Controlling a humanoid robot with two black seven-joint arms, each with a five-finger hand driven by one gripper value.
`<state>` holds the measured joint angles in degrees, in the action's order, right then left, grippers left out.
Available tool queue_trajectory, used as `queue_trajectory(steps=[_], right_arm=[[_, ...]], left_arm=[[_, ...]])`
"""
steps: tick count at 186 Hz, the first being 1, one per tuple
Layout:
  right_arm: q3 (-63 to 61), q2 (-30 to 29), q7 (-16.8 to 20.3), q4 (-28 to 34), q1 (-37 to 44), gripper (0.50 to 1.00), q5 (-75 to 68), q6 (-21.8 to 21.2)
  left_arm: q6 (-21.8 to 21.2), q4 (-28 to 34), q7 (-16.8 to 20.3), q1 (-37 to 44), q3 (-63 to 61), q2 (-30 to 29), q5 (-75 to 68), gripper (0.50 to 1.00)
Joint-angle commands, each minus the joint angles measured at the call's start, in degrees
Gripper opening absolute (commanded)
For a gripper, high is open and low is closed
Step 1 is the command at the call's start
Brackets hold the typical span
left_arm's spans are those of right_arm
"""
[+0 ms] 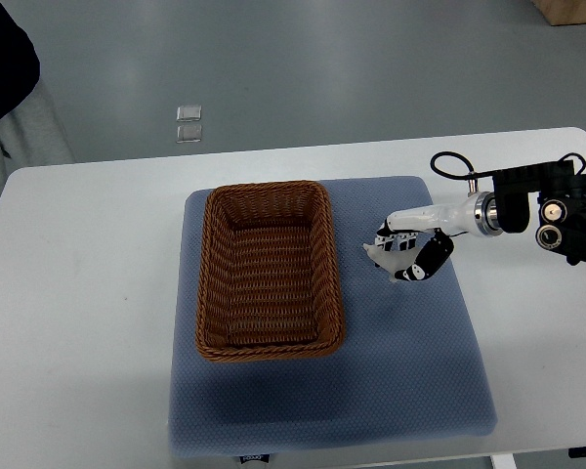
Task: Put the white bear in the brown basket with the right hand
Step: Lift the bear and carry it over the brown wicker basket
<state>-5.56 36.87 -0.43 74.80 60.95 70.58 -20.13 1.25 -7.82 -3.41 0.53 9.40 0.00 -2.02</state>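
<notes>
My right gripper has the white bear, now over the mat beside the basket. It will let go of the bear on the woven bottom near the middle of the brown basket (255,294).
My right hand (410,252) reaches in from the right edge over the blue-grey mat (410,362), just right of the brown wicker basket (270,269). Its fingers (432,260) are curled around the small white bear (376,254), of which only a pale bit shows at the hand's left side. I cannot tell whether the bear rests on the mat or hangs just above it. The basket is empty and lies about a hand's width to the left of the hand.
The mat lies on a white table (78,293). The black forearm and wrist (552,210) sit over the table's right edge with a looped cable. A person's dark sleeve (0,59) shows at the top left. Two small clear squares (188,122) lie on the floor beyond the table.
</notes>
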Motion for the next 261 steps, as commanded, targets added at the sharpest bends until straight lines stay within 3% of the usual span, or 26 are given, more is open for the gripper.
queue_trajectory(steps=[1, 58, 131, 181, 261], right_arm=[[-0.1, 0.5, 0.0, 0.0, 1.4, 0.509, -0.1, -0.2], [0.1, -1.5, 0.1, 0.0, 8.7, 0.509, -0.1, -0.4], [1.5, -13.6, 0.2, -1.0, 16.5, 0.513, 0.2, -1.7], [3.9, -21.3, 0.1, -4.0, 15.7, 0.515, 0.4, -1.6], [4.5, -26.8, 0.0, -8.3, 10.9, 0.521, 1.2, -1.2]], left_arm=[[0.0, 0.0, 0.0, 0.0, 0.0, 0.0, 0.0, 1.0], [0.0, 0.0, 0.0, 0.0, 0.0, 0.0, 0.0, 1.0], [0.0, 0.0, 0.0, 0.0, 0.0, 0.0, 0.0, 1.0], [0.0, 0.0, 0.0, 0.0, 0.1, 0.0, 0.0, 1.0], [0.0, 0.0, 0.0, 0.0, 0.1, 0.0, 0.0, 1.0]])
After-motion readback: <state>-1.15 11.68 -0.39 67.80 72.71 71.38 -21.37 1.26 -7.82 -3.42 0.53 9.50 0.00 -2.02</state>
